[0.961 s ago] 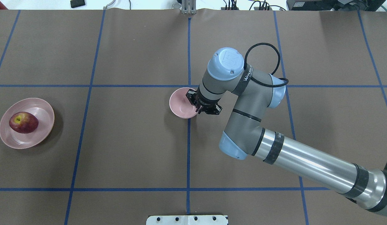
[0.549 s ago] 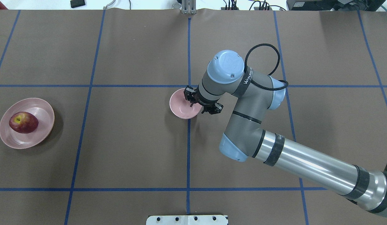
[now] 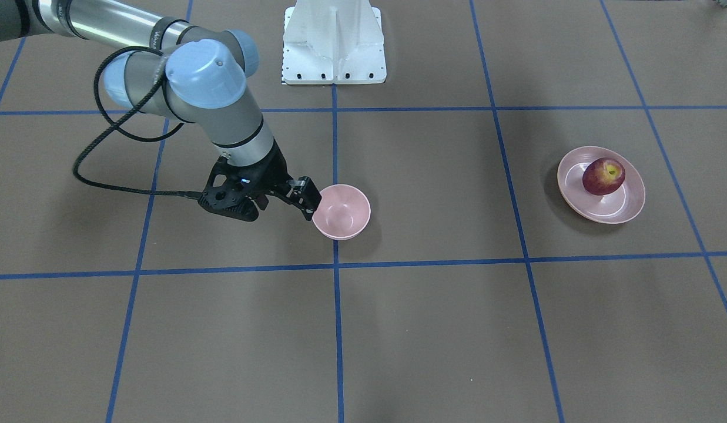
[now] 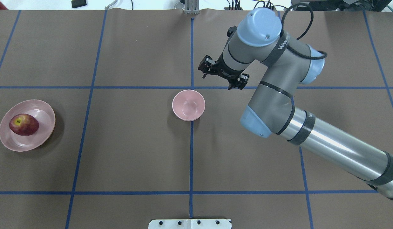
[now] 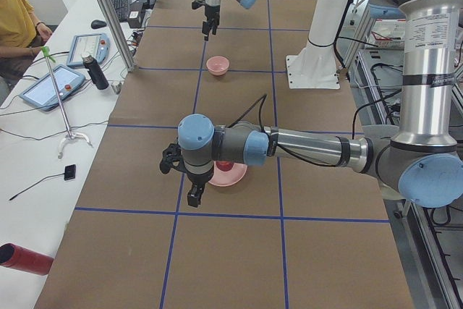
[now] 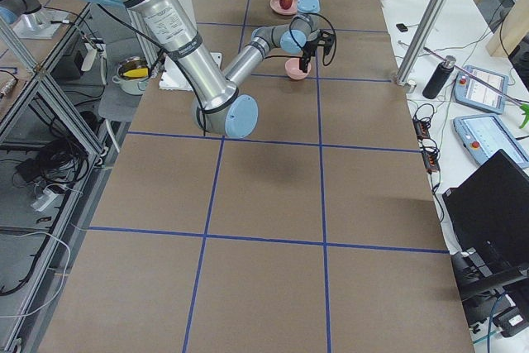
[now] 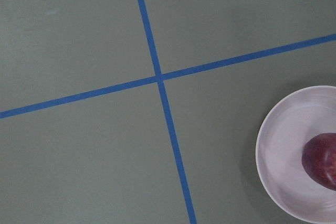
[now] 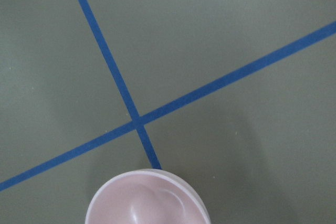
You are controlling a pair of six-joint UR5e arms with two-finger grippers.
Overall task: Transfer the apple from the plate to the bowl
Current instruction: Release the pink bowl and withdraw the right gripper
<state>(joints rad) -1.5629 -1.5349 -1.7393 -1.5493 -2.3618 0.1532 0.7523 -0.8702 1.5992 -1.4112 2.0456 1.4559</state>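
The small pink bowl is empty. So next, my left gripper should close around the middle of the dark red apple [image 3: 604, 176] [image 7: 323, 161] on the wide pink plate.
The dark red apple [image 4: 23, 124] lies on the wide pink plate [image 4: 44, 116] at the table's left. The small pink bowl [image 4: 188, 105] stands empty at the centre. In the overhead view my right gripper [image 4: 217, 80] is open and empty, raised and apart from the bowl, beyond it to the right. In the front view the right gripper [image 3: 285, 202] still shows open beside the bowl [image 3: 342, 212]. My left gripper [image 5: 194, 192] shows only in the left side view, beside the plate [image 5: 235, 177]; it is open and empty. The left wrist view shows the apple [image 7: 321, 160] at its lower right.
Blue tape lines [image 4: 192, 57] divide the brown table into squares. The robot's white base plate [image 3: 334, 41] stands at the near edge. A person sits by tablets [image 5: 47, 85] on the white side bench, with a bottle [image 5: 92, 72] near the table's edge.
My right gripper has left the bowl's rim and moved up and away toward the far side. The bowl stays in place, and the apple and plate have not moved.
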